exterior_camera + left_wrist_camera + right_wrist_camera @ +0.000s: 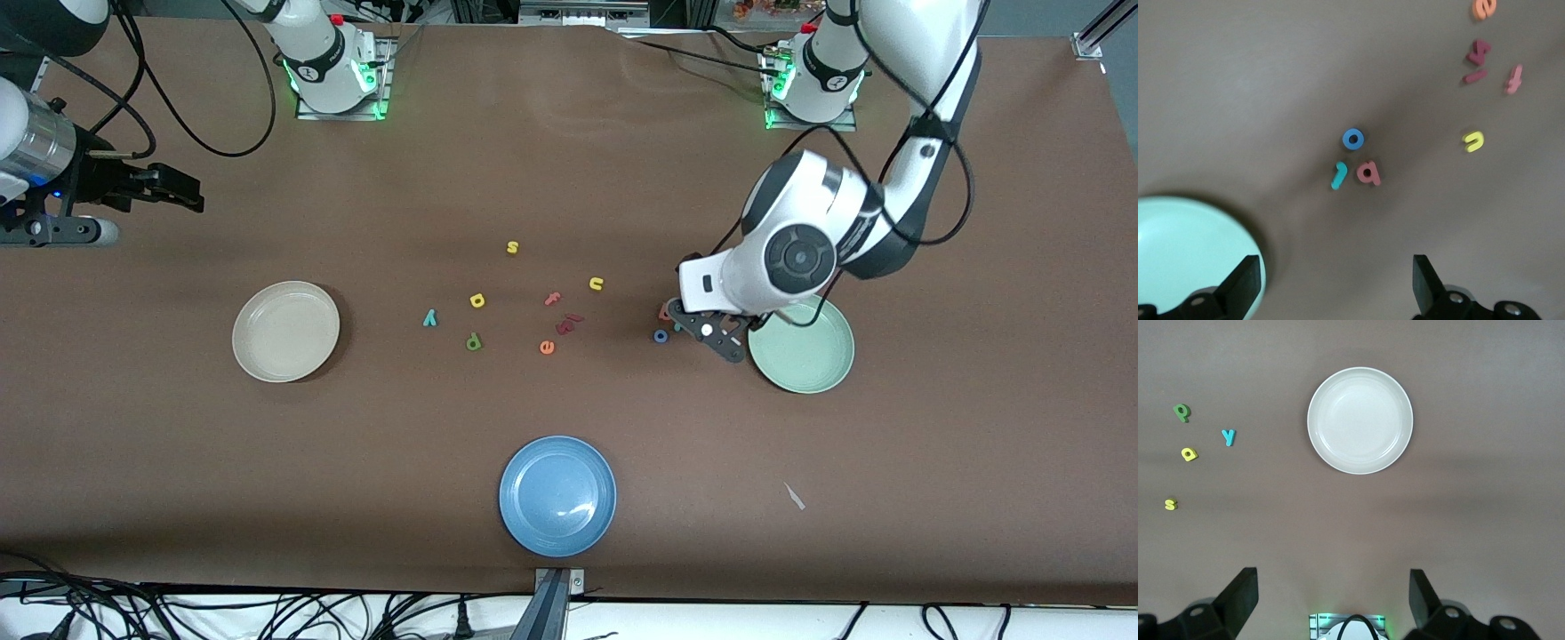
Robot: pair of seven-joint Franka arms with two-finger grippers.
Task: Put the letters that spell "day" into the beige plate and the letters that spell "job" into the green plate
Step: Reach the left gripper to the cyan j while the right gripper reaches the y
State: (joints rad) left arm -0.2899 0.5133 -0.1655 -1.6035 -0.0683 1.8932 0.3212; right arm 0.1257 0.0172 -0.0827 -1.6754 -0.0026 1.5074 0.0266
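The straight part of the teal j (677,327) (1337,179) lies beside the blue o and the pink-red b. My left gripper needs to close on it.
The beige plate (284,331) (1360,420) lies toward the right arm's end, the green plate (800,347) (1185,247) toward the left arm's end; both hold nothing. Yellow a (477,300) (1189,454), green d (473,340) (1182,412) and teal y (430,317) (1229,437) lie mid-table. Blue o (661,336) (1353,139), teal j (1339,175) and pink-red b (665,311) (1369,172) cluster beside the green plate. My left gripper (707,331) (1335,287) hangs open over the table beside that cluster, holding nothing. My right gripper (173,188) (1333,600) waits open over the right arm's end.
A blue plate (557,495) sits near the front edge. Other letters lie mid-table: yellow s (512,247), yellow u (596,284) (1473,141), pink f (553,298) (1513,79), orange e (547,347), dark red pieces (569,322). A paper scrap (794,496) lies nearer the camera than the green plate.
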